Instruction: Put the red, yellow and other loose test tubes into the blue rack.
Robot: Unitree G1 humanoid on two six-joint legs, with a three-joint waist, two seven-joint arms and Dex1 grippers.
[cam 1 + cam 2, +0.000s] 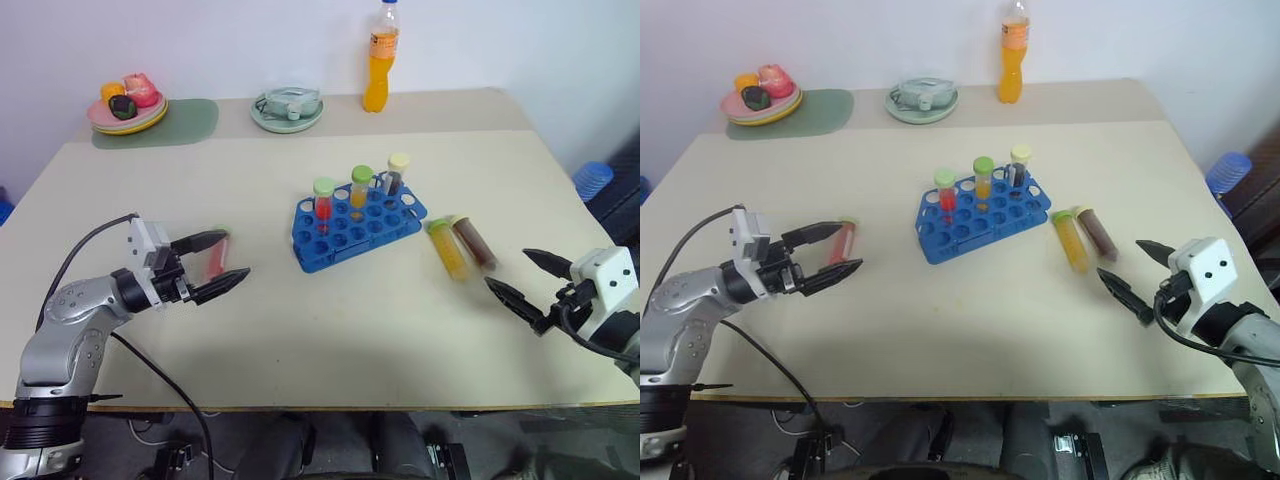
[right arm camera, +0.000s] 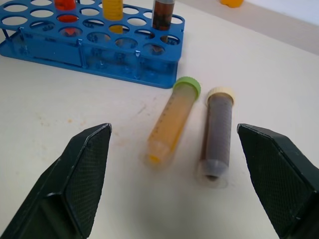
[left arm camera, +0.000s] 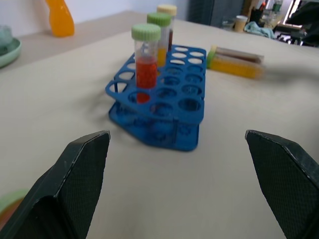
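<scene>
My right gripper is to move next to the brown tube beside the loose yellow tube and close on its upper body (image 1: pixel 472 240) (image 2: pixel 218 128), just below the cream cap.
The blue rack (image 1: pixel 345 245) stands mid-table with three capped tubes upright in it: red (image 1: pixel 323 205), yellow (image 1: pixel 360 190) and dark (image 1: pixel 397 172). Two loose tubes lie side by side to its right, a yellow tube (image 1: pixel 447 248) and a brown tube (image 1: pixel 474 243). A loose red tube (image 1: pixel 216 255) lies on the table to the rack's left. My left gripper (image 1: pixel 236 255) hovers open over that red tube, not gripping it and pointing toward the rack. My right gripper (image 1: pixel 506 267) is open and empty, just right of the yellow tube (image 2: pixel 172 122) and brown tube (image 2: pixel 218 132).
At the table's back stand an orange drink bottle (image 1: pixel 379 60), a pale green dish (image 1: pixel 287 108) and a plate of fruit (image 1: pixel 127 105) on a green mat (image 1: pixel 190 122). A blue stool (image 1: pixel 592 180) stands beyond the right edge.
</scene>
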